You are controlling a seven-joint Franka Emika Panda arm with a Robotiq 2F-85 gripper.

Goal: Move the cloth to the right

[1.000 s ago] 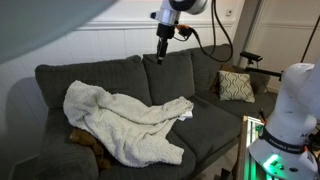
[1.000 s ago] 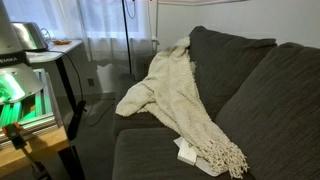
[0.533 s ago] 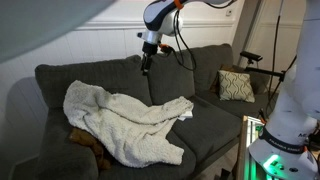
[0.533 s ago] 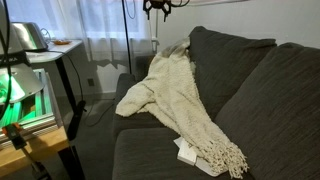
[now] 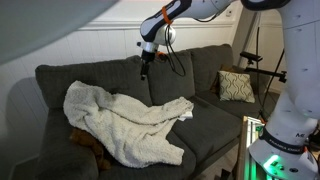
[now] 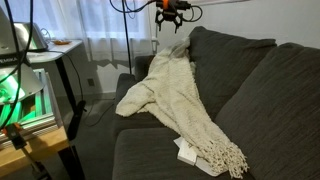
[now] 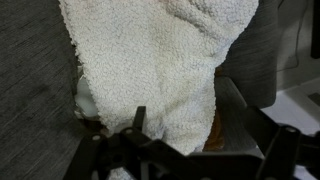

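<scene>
Next, my gripper closes on the back edge (image 5: 127,98) of the cream-white cloth, where the cloth rests against the left back cushion of the sofa.
The cloth (image 5: 120,120) is a large cream-white fluffy throw. It lies rumpled over the left and middle sofa cushions and drapes across the seat in an exterior view (image 6: 178,90). My gripper (image 5: 145,68) hangs in the air above the cloth and apart from it. It also shows near the top in an exterior view (image 6: 171,22). In the wrist view the cloth (image 7: 160,60) fills the picture below my gripper (image 7: 195,135), whose jaws stand wide apart and empty.
The dark grey sofa (image 5: 205,135) bears a cream zigzag pillow (image 5: 236,85) at its right end. Brown fabric (image 7: 214,130) peeks from under the cloth, also at the sofa's left front (image 5: 85,140). A green-lit stand (image 6: 15,100) stands beside the sofa.
My arm has swung left and down, from above the middle of the sofa to over its left part. The cloth has not moved.
</scene>
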